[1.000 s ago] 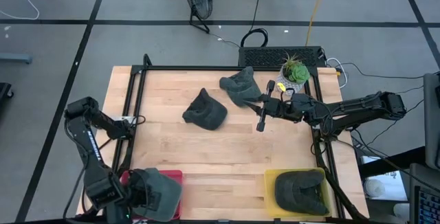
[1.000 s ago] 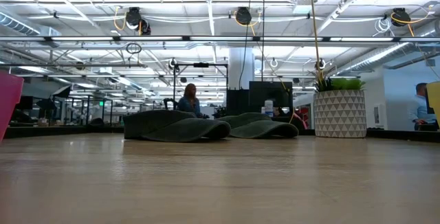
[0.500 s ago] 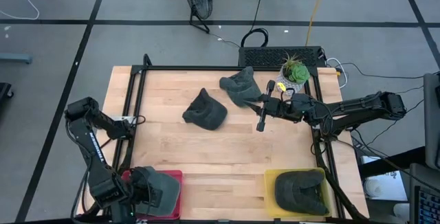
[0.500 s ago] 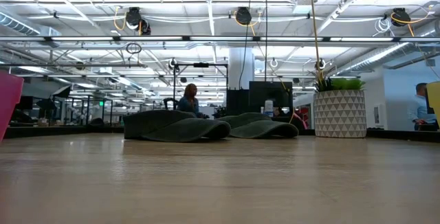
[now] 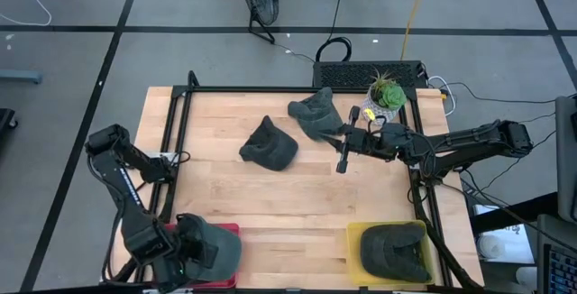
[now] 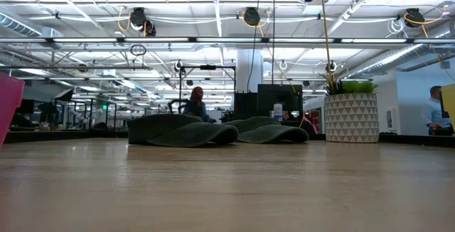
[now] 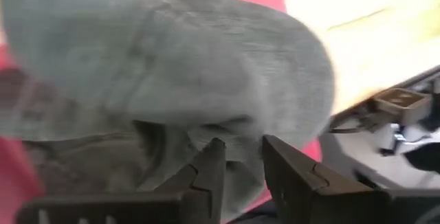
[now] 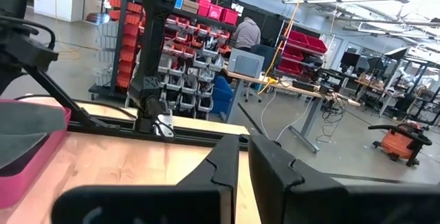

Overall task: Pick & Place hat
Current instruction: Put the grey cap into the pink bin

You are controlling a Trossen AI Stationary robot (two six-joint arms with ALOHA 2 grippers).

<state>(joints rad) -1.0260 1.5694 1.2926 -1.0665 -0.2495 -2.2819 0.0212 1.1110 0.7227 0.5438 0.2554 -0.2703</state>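
Note:
The hat under my open left gripper sticks out past the red bin's far edge. I will take hold again of the hat's near end [image 5: 206,272] and pull it in.
My left gripper [image 5: 187,250] is at the table's near left corner, over the red bin [image 5: 231,230], opening on a dark grey hat [image 5: 216,247] that fills the left wrist view [image 7: 172,73]. Two more grey hats lie flat on the wood, one mid-table [image 5: 269,145] and one farther back [image 5: 315,114]; the low view shows them side by side [image 6: 181,131] [image 6: 274,131]. My right gripper [image 5: 342,159] hovers shut just right of the far hat, touching nothing. Its fingers show nearly together in the right wrist view [image 8: 244,148]. My left gripper is open over the hat's cloth at its underside edge [image 7: 237,138], with nothing pinched between its two fingers [image 7: 210,172]. The crown spreads out past the fingertips above the red bin. Whether the hat rests on the bin, I cannot tell.
A yellow bin [image 5: 356,233] at the near right corner holds another dark hat [image 5: 392,249]. A potted plant [image 5: 386,96] stands at the far right edge, behind my right arm. A black frame [image 5: 180,150] borders the table. Bare wood lies between the hats and the bins.
My left arm has shifted a little toward the table's right, bringing the hat with it over the red bin. My right arm has kept still.

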